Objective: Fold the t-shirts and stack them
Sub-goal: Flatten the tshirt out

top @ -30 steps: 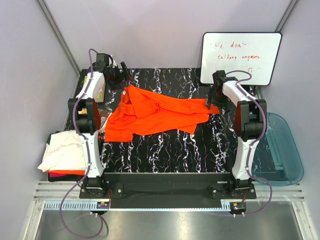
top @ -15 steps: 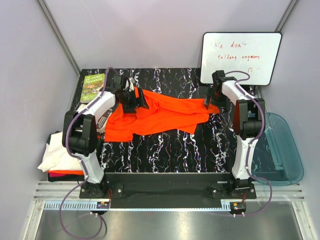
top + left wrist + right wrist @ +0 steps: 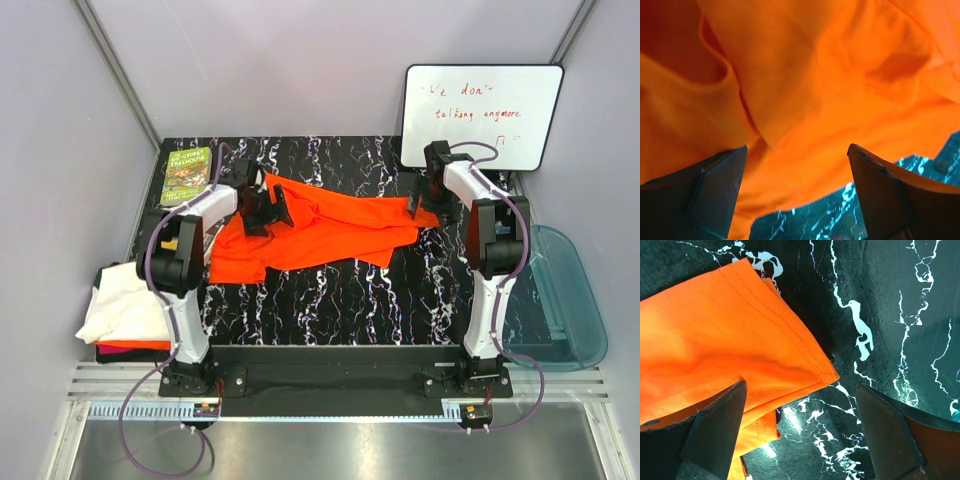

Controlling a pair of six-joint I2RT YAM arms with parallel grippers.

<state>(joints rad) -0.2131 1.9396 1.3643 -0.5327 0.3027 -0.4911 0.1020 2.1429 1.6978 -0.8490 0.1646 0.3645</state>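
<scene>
The orange t-shirt is bunched over itself near its collar, so next the left gripper pinches the fold's lower point [image 3: 773,144] and lifts that layer out of the way.
The bright orange t-shirt [image 3: 320,230] lies spread and creased across the black marble table [image 3: 340,300]. My left gripper [image 3: 272,206] hovers over its left part, near the collar, jaws open. In the left wrist view [image 3: 797,165] orange cloth [image 3: 805,85] fills the frame between the spread fingers [image 3: 715,192]. My right gripper [image 3: 420,203] is open at the shirt's right corner. The right wrist view [image 3: 800,410] shows that hemmed corner [image 3: 750,340] between the fingers, nearer the right one, not pinched. A white t-shirt [image 3: 125,305] lies on a red-orange one [image 3: 130,345] at the left edge. No dark green shirt shows.
A small green book [image 3: 187,172] lies at the table's back left corner. A whiteboard [image 3: 480,115] leans at the back right. The translucent blue tub [image 3: 565,300] sits off the table's right edge. Grey walls enclose the table.
My left arm has swung from the back left corner to the right, over the orange shirt's left part, uncovering the green book. The right arm has barely moved.
</scene>
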